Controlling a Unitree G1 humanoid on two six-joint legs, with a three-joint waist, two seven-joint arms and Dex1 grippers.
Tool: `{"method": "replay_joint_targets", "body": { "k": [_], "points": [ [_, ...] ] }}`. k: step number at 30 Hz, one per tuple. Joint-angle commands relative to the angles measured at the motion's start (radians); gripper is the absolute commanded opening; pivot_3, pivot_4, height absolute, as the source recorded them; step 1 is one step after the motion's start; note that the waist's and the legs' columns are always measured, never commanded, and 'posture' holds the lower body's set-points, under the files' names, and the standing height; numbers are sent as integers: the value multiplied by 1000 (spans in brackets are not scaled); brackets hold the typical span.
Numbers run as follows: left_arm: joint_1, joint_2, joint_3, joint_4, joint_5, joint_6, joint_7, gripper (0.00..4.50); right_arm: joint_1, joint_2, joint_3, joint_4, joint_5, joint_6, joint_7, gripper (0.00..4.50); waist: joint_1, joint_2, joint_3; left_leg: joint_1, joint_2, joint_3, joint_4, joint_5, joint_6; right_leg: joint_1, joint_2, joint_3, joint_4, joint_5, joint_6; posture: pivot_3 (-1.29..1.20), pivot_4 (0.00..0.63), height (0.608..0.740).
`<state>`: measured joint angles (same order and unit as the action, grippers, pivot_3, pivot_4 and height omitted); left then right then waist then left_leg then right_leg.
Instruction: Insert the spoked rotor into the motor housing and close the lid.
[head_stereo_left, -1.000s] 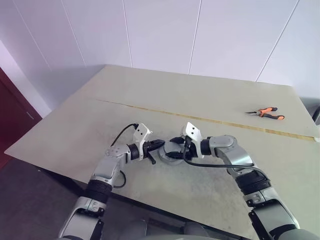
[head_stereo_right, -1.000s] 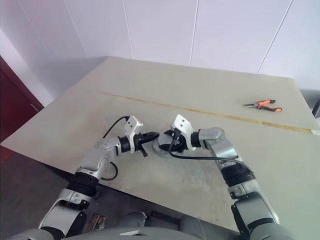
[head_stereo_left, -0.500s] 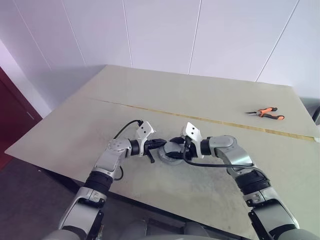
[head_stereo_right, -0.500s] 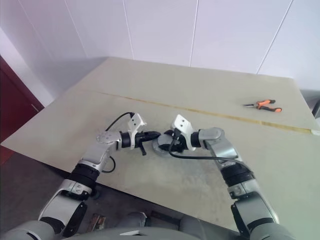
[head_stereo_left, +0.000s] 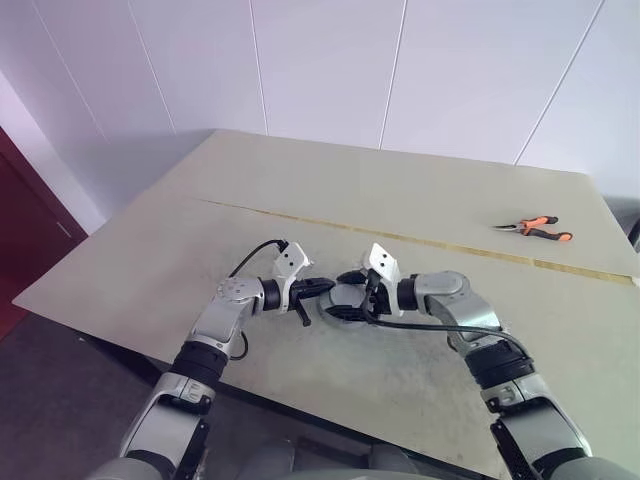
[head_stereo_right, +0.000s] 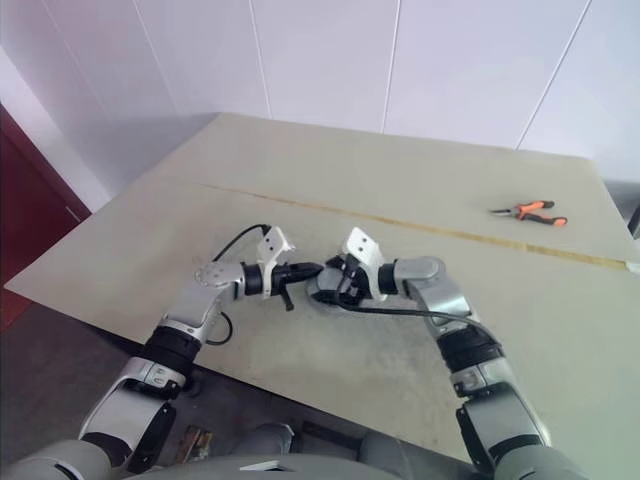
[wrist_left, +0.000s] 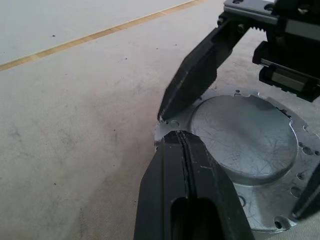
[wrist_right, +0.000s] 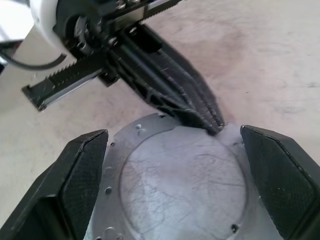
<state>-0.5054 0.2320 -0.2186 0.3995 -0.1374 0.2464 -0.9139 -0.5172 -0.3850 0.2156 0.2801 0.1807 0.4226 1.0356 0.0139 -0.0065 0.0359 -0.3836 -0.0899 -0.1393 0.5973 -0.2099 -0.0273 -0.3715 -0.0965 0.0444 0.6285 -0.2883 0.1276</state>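
Observation:
The robot's right gripper spans the motor housing, which is bottom side up, so it should back off and pinch the housing's edge (wrist_left: 287, 107) opposite the left gripper before both lift the housing.
The motor housing (wrist_right: 185, 185) lies on the table with its pale silvery flat underside up; it also shows between the two hands (head_stereo_left: 338, 300). My left gripper (wrist_left: 178, 136) is shut, and its black tip rests at the housing's flange edge. My right gripper (wrist_right: 175, 136) is open, with one finger (wrist_right: 82, 170) on each side of the housing. I cannot tell whether these fingers touch it. In the left wrist view one right finger (wrist_left: 195, 75) slants down to the flange beside my left tip. The spoked rotor and the lid are out of view.
Orange-handled pliers (head_stereo_left: 533, 227) lie far off at the table's back right. A thin yellow line (head_stereo_left: 450, 244) crosses the beige table (head_stereo_left: 150, 260) behind the hands. The table's near edge runs just below the arms.
My left forearm has moved up and slightly inward while its tip stayed at the housing. The right hand has kept its place around the housing.

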Motion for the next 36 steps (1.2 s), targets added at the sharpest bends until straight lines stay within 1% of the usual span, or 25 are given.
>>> {"method": "replay_joint_targets", "body": {
  "k": [1, 5, 8, 11, 14, 16, 18, 21, 23, 25, 29, 36],
  "points": [
    [16, -1, -36, 18, 14, 6, -30, 0, -63, 3, -78, 20, 48, 18, -24, 4450, 0, 0, 0, 0, 0, 0, 0, 0, 0, 0, 0, 0, 0, 0, 0, 0, 0, 740],
    [17, -1, -38, 17, 15, 5, -29, 0, -102, -15, -135, 49, 91, 71, -22, 4450, 0, 0, 0, 0, 0, 0, 0, 0, 0, 0, 0, 0, 0, 0, 0, 0, 0, 740],
    [18, -3, -39, 19, 19, -2, -26, 0, -119, -54, -142, 82, 92, 130, -8, 4450, 0, 0, 0, 0, 0, 0, 0, 0, 0, 0, 0, 0, 0, 0, 0, 0, 0, 740],
    [18, -4, -40, 20, 21, -6, -25, 0, -101, -110, -116, 70, 112, 229, 64, 4450, 1, 0, 0, -2, 0, 0, 0, 0, 0, 0, 0, 0, 0, 0, 0, 0, 0, 740],
    [17, -5, -40, 24, 22, -13, -23, 0, -80, -133, -107, 63, 135, 319, 99, 4450, 0, 0, 0, -3, 0, 0, 0, 0, 0, 0, 0, 0, 1, 0, 0, 0, 0, 740],
    [16, -7, -39, 28, 23, -16, -21, 0, -33, -146, -84, 6, 176, 385, 153, 4450, 1, 0, 0, -3, 0, 0, 0, 0, 0, 0, 0, 0, 1, 0, 0, 0, 0, 740],
    [16, -8, -38, 28, 23, -18, -20, 0, 17, -151, -59, -56, 203, 437, 178, 4450, 1, 0, 0, -3, 0, 0, 0, 0, 0, 0, 0, 0, 1, 0, 0, 0, 0, 740],
    [16, -9, -36, 31, 24, -22, -19, 0, 59, -122, -81, -119, 288, 545, 181, 4450, -3, 0, 0, -4, 0, 0, 1, 0, 0, 0, -1, 1, 1, 0, 0, 0, 0, 740],
    [15, -10, -35, 33, 25, -25, -19, 0, 49, -72, -158, -109, 363, 609, 147, 4450, -6, -1, 1, -4, 0, 1, 1, 0, 0, -1, 0, 1, 2, 0, 0, 0, 0, 740],
    [15, -10, -34, 34, 26, -27, -18, 0, 40, -47, -201, -113, 405, 651, 126, 4450, -5, -1, 1, -4, 0, 1, 1, 0, 0, -1, 0, 1, 3, 0, 0, 0, 0, 740],
    [13, -14, -34, 35, 28, -29, -16, 0, 37, -36, -221, -109, 419, 662, 89, 4450, -1, -1, 1, -4, 0, 1, 1, 0, 0, -1, 0, 1, 2, 0, 0, 0, 0, 740],
    [12, -16, -29, 38, 32, -34, -15, 0, 16, 14, -265, -78, 430, 636, 5, 4450, -2, -1, 1, -5, 0, 1, 1, 0, 0, -2, 0, 1, 2, 0, 0, 0, 0, 740]
  ]
}}
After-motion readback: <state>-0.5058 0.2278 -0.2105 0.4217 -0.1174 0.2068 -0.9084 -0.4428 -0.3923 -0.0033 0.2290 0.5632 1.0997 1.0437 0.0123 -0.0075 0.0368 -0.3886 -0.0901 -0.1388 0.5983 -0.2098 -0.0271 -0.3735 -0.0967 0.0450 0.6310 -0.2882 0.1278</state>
